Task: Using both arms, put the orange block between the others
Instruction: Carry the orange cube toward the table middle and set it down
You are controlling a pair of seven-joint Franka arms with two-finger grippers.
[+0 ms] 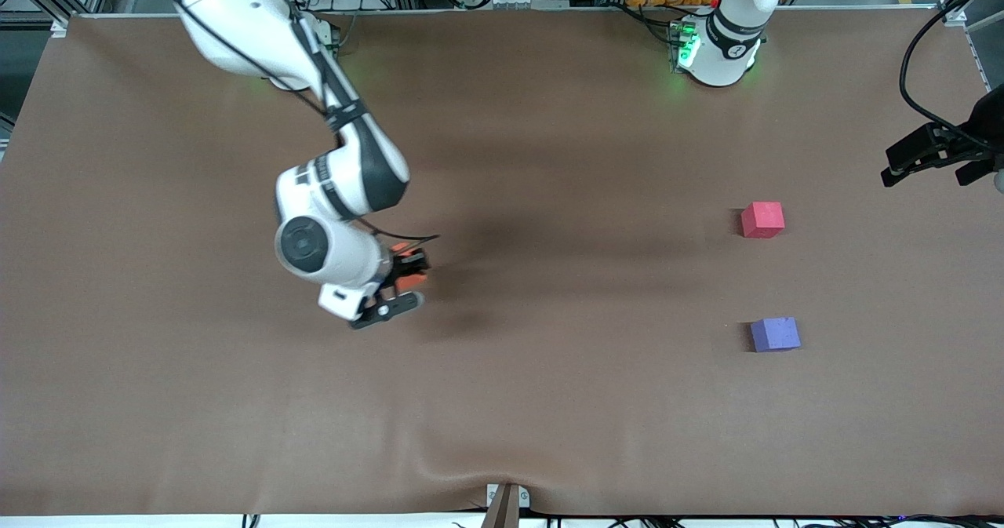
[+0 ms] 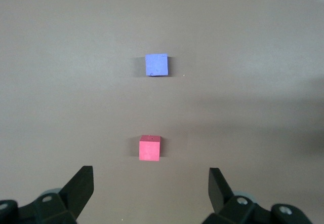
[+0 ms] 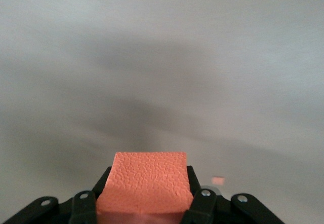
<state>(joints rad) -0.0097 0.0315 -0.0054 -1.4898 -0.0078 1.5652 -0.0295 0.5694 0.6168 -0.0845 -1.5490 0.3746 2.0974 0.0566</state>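
Observation:
The orange block will go from my right gripper onto bare cloth in the middle of the table, roughly level with the pinkish-red cube (image 1: 523,231).
The orange block (image 3: 147,186) is pinched between the fingers of my right gripper (image 3: 147,196), which is shut on it. In the front view this gripper (image 1: 406,274) hangs over the table between the middle and the right arm's end, and part of the orange block (image 1: 410,280) shows between its fingers. The pinkish-red cube (image 1: 762,220) and the purple-blue cube (image 1: 775,334) rest apart toward the left arm's end, the purple-blue one nearer the front camera. My left gripper (image 1: 902,163) waits open and empty at that end. Its wrist view shows its jaws (image 2: 151,188) apart, the pinkish-red cube (image 2: 150,148) and the purple-blue cube (image 2: 156,64).
Brown cloth covers the table (image 1: 549,402) and wrinkles at the front edge near a small bracket (image 1: 506,500). A black cable (image 1: 918,57) loops over the table's corner at the left arm's end. Bare cloth lies between the two cubes.

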